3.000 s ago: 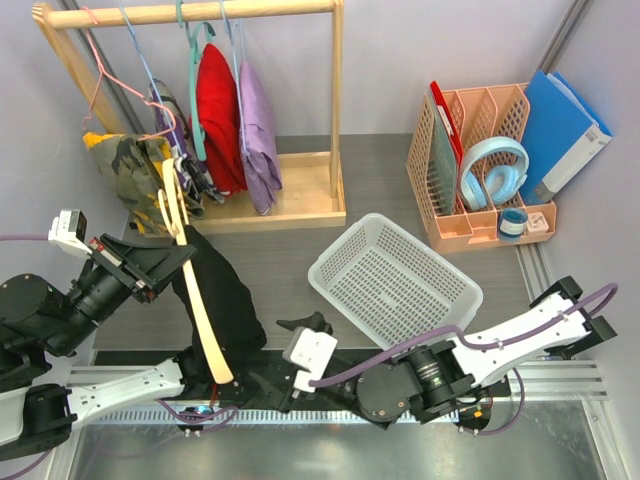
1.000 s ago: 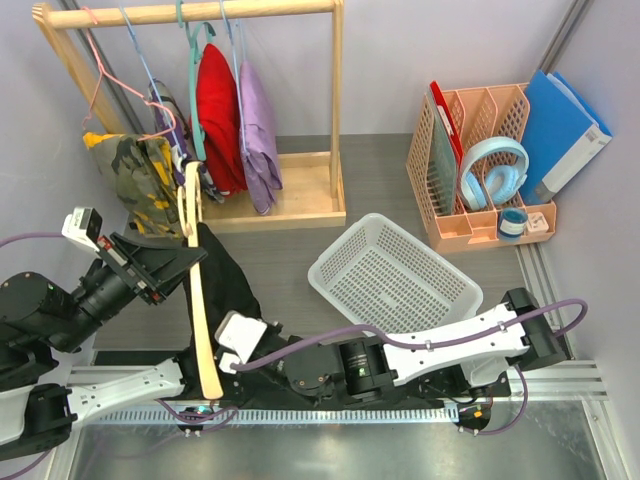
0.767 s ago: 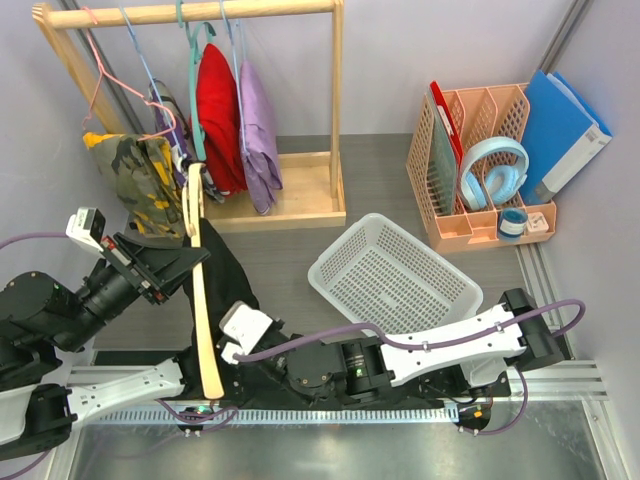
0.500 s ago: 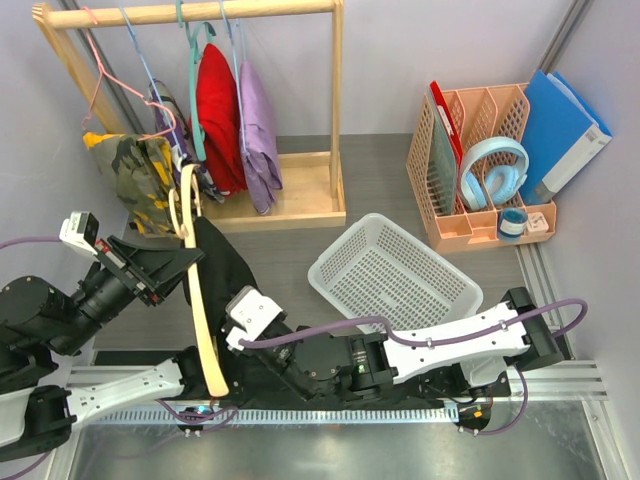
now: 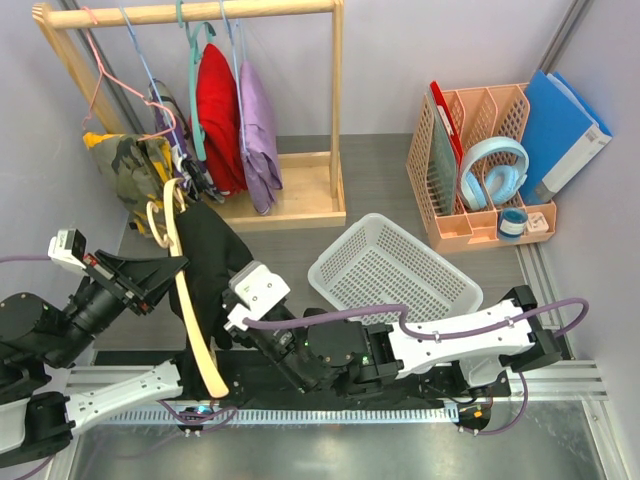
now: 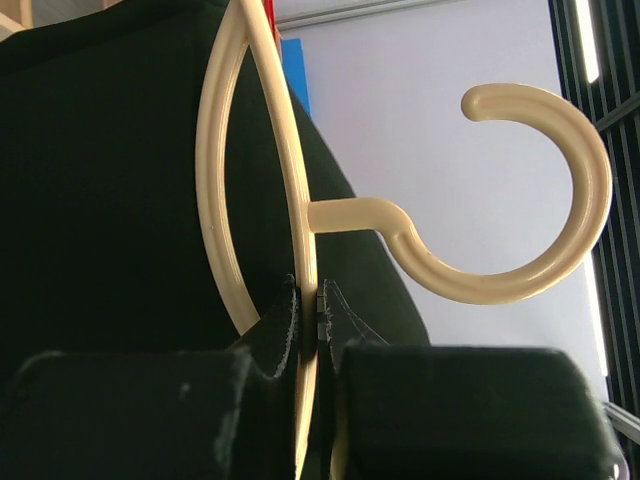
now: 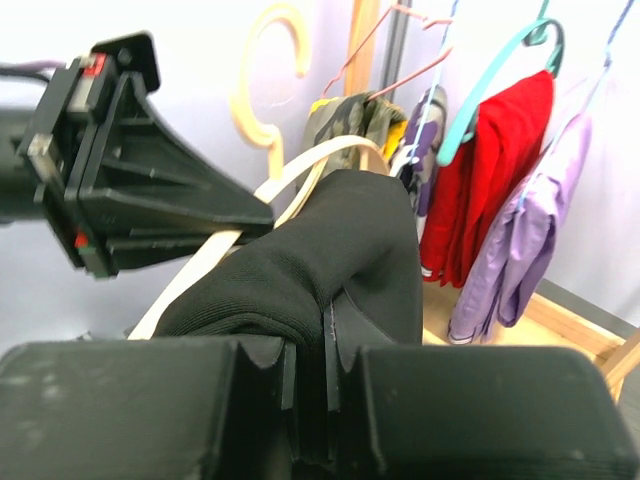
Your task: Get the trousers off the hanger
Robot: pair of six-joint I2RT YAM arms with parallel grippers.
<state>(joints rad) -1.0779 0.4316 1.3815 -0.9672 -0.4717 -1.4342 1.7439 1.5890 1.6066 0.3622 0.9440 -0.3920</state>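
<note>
The robot's right gripper needs to release the black trousers inside the white basket (image 5: 368,284), towards the basket's end nearer the wooden rack, but only after pulling them off the hanger. The trousers are still over the hanger's lower bar.
The cream hanger (image 5: 185,310) hangs in the air at the near left, and its hook (image 5: 158,215) points up. My left gripper (image 5: 170,268) is shut on the hanger's straight bar (image 6: 303,230), just under the hook stem. The black trousers (image 5: 212,262) are up against the hanger. My right gripper (image 5: 226,325) is shut on a fold of the trousers (image 7: 345,235), close beside the hanger's arm (image 7: 300,165). In the right wrist view, the black fabric is bunched up between the right gripper's pads (image 7: 298,360).
A wooden rack (image 5: 335,110) at the far left holds a red garment (image 5: 215,100), a purple garment (image 5: 257,125) and a camouflage garment (image 5: 125,165) on wire hangers. A white basket (image 5: 395,275) lies in the middle. An orange organiser (image 5: 480,170) with headphones (image 5: 492,160) and a blue folder (image 5: 560,130) stands at the far right.
My right gripper has moved away from the near edge, taking the trousers fold with it. The hanger has tilted and its hook has swung left. The left arm has drawn back a little to the left.
</note>
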